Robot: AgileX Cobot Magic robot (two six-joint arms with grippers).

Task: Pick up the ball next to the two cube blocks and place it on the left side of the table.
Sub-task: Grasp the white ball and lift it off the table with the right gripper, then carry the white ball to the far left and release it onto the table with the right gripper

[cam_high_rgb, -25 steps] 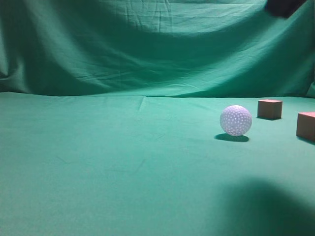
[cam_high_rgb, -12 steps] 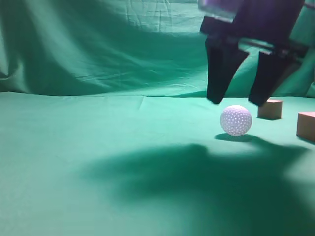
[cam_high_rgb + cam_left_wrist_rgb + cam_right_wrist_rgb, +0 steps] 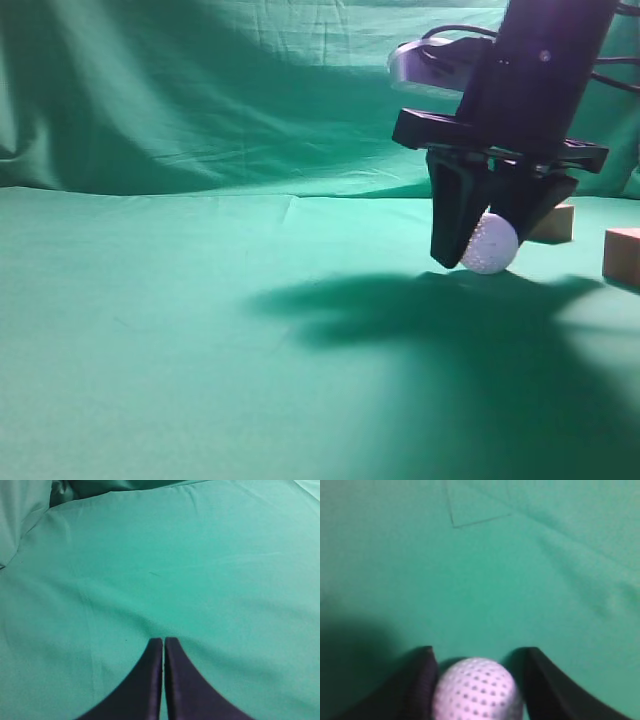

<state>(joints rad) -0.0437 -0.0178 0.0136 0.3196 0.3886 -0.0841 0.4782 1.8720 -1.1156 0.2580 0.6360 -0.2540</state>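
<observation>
Next, my right gripper lets go of the ball on bare cloth (image 3: 79,216) near the backdrop, on the other side of the table from the cube blocks.
The white dimpled ball (image 3: 491,243) sits on the green table (image 3: 200,330) at the right, between the black fingers of my right gripper (image 3: 488,255). In the right wrist view the ball (image 3: 477,690) fills the gap between the two fingers; the left finger (image 3: 420,685) presses its side and the right one stands tight beside it. The ball's underside is still at cloth level. Two reddish-brown cube blocks lie just right of it: one (image 3: 558,222) half hidden behind the gripper, one (image 3: 622,255) at the frame edge. My left gripper (image 3: 164,642) is shut and empty over bare cloth.
The green backdrop (image 3: 250,100) hangs behind the table. The right arm casts a broad shadow (image 3: 420,310) over the cloth in front of the ball. Bare green cloth stretches to the left (image 3: 120,300).
My right gripper has come down from above the ball to cloth level, its fingers now either side of the ball. The ball has shifted slightly right. The blocks have not moved.
</observation>
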